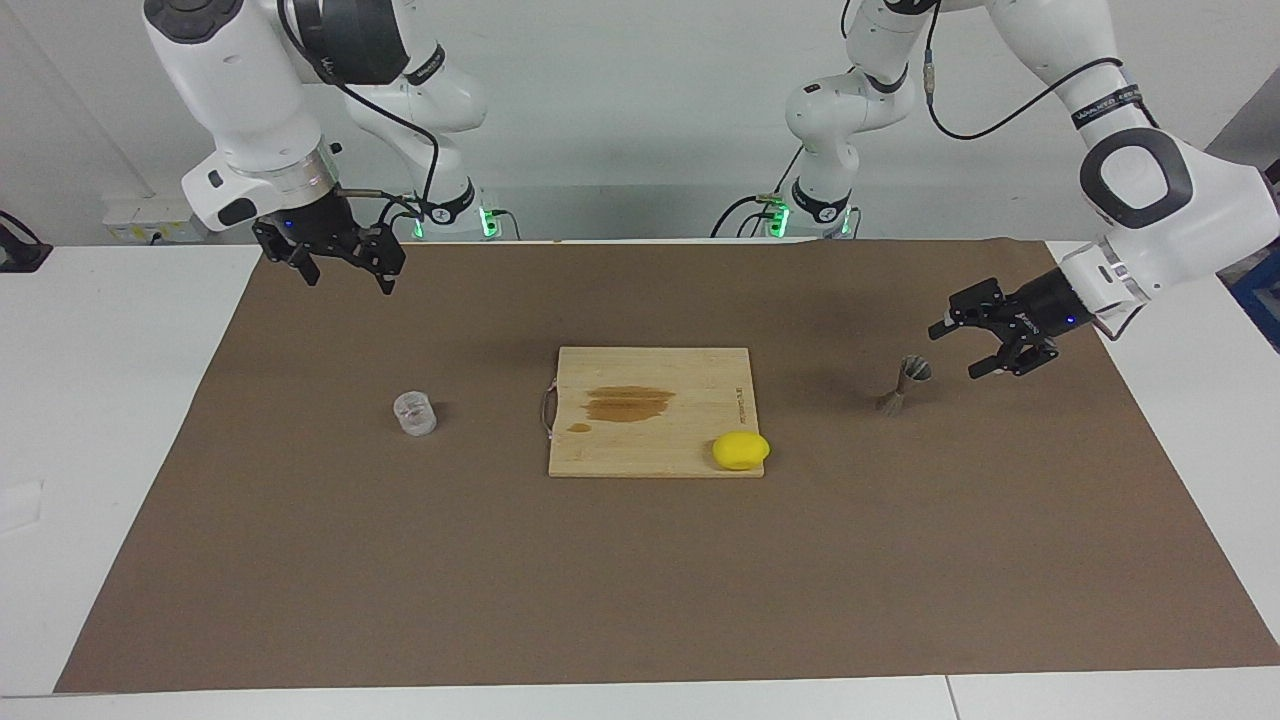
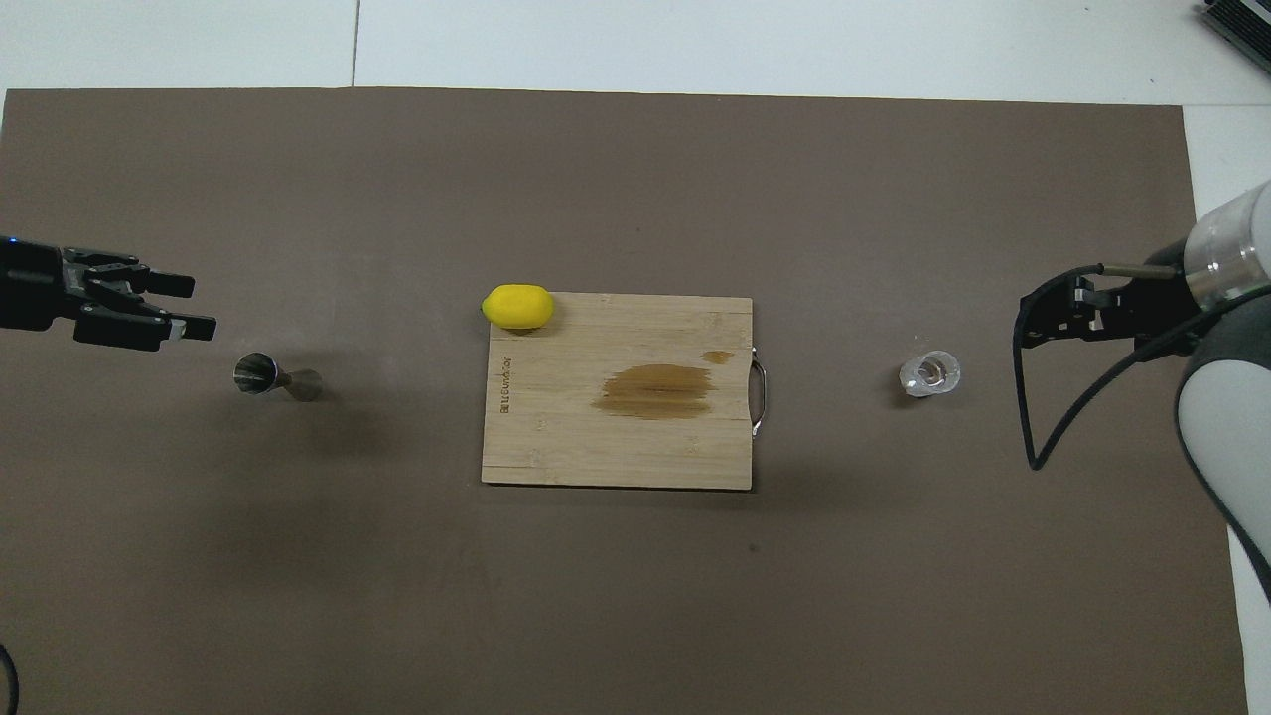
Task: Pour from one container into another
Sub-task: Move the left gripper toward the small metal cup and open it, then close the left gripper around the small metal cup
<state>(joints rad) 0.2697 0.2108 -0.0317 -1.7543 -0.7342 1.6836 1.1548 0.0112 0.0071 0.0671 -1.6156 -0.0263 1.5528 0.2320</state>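
Note:
The robot's left gripper will next go to the metal jigger's upper cup (image 2: 262, 374) and close around it, just below the metal jigger's top rim.
The clear cup (image 1: 414, 413) (image 2: 929, 372) stands on the brown mat toward the right arm's end of the table. My right gripper (image 1: 348, 280) (image 2: 1028, 323) hangs open over the mat near the cup, apart from it, holding nothing. The metal jigger (image 1: 905, 385) (image 2: 276, 375) stands upright toward the left arm's end. My left gripper (image 1: 955, 350) (image 2: 197, 306) is raised and slants downward, well above the level of the jigger's top, on the side of the table's end. It is open, empty and not touching the jigger.
A wooden cutting board (image 1: 650, 440) (image 2: 616, 447) with a dark wet stain lies in the middle of the mat. A yellow lemon (image 1: 741, 450) (image 2: 517, 306) rests at the board's corner farthest from the robots, toward the left arm's end.

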